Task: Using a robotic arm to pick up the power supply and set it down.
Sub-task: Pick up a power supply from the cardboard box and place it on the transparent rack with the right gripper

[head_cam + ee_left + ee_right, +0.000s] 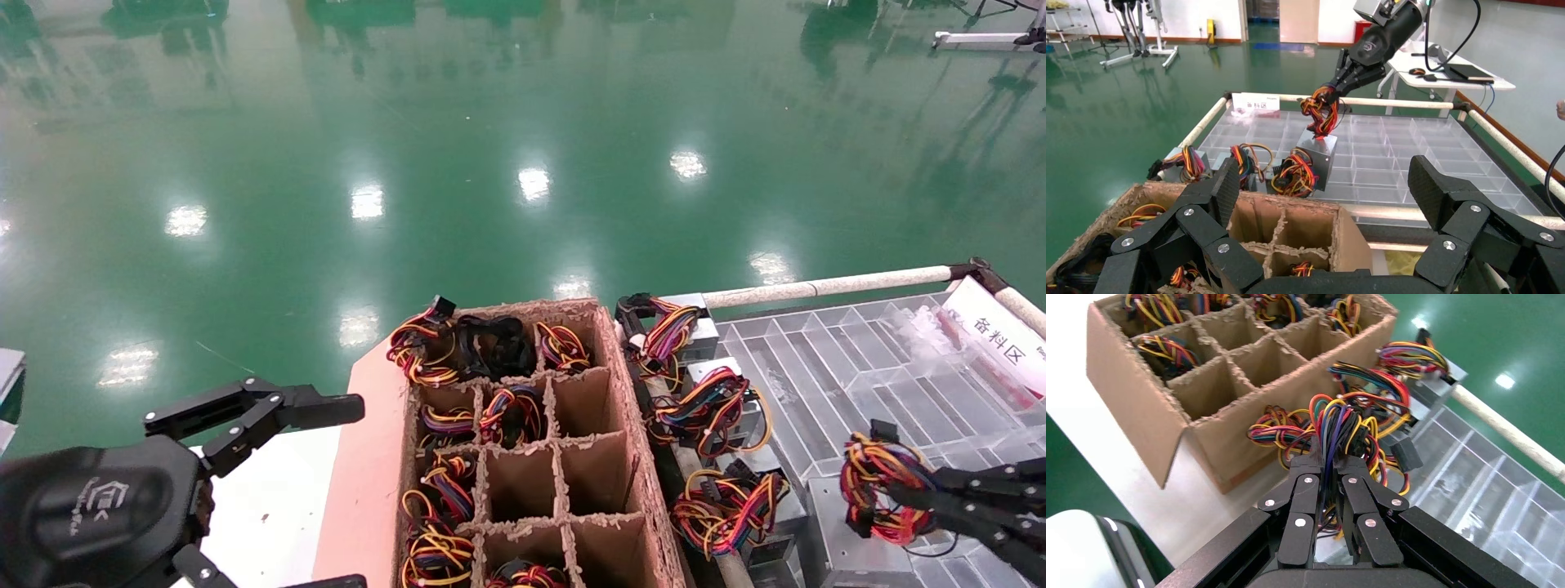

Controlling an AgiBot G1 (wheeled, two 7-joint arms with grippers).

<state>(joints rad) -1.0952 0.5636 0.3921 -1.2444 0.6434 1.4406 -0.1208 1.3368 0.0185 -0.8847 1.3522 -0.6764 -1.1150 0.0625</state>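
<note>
The power supply, now hanging low over the clear tray, will be let go by my right gripper at the near end of the row (800,559) beside the cardboard box.
My right gripper (899,494) is shut on the coiled wire bundle of the power supply (878,478). Its silver box (1319,153) hangs tilted under the wires, low over the clear tray; whether it touches the tray I cannot tell. In the right wrist view, red, yellow, purple and black wires (1340,425) pass between the closed fingers of the right gripper (1329,460). The left gripper (351,494) is parked open and empty at the lower left beside the cardboard box; the left wrist view shows this gripper (1324,184) with jaws spread wide.
A divided cardboard box (609,392) holds several wired power supplies in its cells. Three more power supplies (707,412) lie in a row between it and the clear compartment tray (850,359). A white rail (817,287) and a label sign (1001,335) border the tray.
</note>
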